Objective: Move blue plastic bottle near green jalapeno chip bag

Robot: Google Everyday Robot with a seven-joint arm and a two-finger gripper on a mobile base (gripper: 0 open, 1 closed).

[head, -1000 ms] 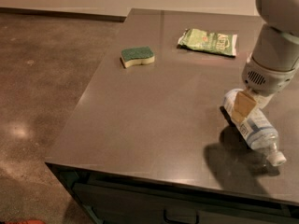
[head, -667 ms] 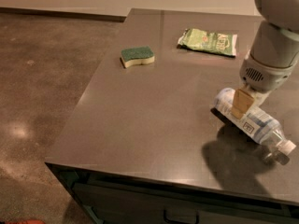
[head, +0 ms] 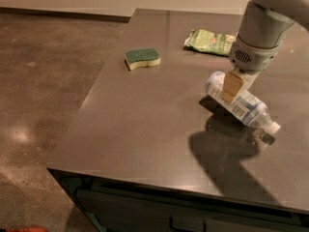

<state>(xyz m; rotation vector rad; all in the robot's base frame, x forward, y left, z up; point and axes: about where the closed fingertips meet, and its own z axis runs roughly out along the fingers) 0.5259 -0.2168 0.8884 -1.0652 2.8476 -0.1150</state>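
I will use my gripper to set the blue plastic bottle, which seems to hang just above the tabletop, down on the table (head: 235, 59), next to the near corner of the green jalapeno chip bag.
The blue plastic bottle (head: 250, 108) is a clear bottle with a white-and-blue label. It lies sideways at the right of the table with its white cap pointing right and toward the front. My gripper (head: 232, 87) comes down from the upper right and is shut on the bottle's middle, one tan finger showing in front of it. The bottle seems to hang just above the tabletop, with a shadow under it. The green jalapeno chip bag (head: 210, 41) lies flat at the back of the table, a short way beyond the bottle's base.
A yellow sponge with a dark green top (head: 142, 58) lies at the back left of the dark table (head: 140, 129). The table's left and front edges drop to a brown floor. My arm's shadow falls on the front right.
The gripper has carried the bottle to the left and back, closer to the chip bag. The bottle now sits higher over its shadow. The sponge and bag have not moved.
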